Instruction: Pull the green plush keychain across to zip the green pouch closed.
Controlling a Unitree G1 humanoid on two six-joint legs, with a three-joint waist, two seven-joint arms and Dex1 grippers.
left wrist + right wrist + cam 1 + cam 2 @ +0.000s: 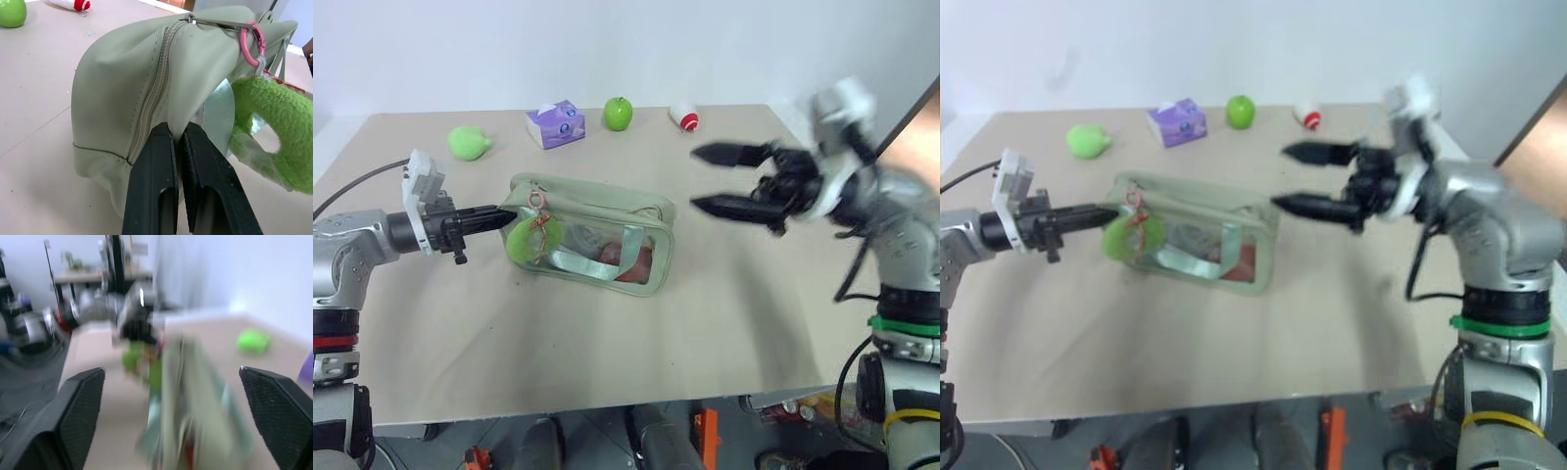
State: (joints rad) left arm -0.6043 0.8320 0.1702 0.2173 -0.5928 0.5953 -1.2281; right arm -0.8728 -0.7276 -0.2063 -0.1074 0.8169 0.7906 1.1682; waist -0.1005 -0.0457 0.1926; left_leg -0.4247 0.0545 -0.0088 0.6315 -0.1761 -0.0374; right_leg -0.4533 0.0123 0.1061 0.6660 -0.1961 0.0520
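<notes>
The robot's right gripper will next go to the green plush keychain and close on its soft body (551, 238) (154, 373), beside the red cord below the pink ring.
The green pouch (607, 211) lies on the tan table, its zipper (151, 93) running along the top. The zipper pull sits at the pouch's left end. From it, on a pink ring and red cord, hangs the green plush keychain (529, 240), resting against the clear side window. My left gripper (501, 212) is shut, pinching the pouch's fabric at that same end, just below the zipper's end (176, 134). The keychain (276, 125) hangs right beside its fingers. My right gripper (697, 178) hovers open above the table, past the pouch's right end, holding nothing.
Along the table's far side stand a light-green plush toy (468, 142), a purple tissue box (555, 123), a green apple (618, 113) and a small red-and-white object (684, 117). The table's front edge (607, 406) runs well below the pouch.
</notes>
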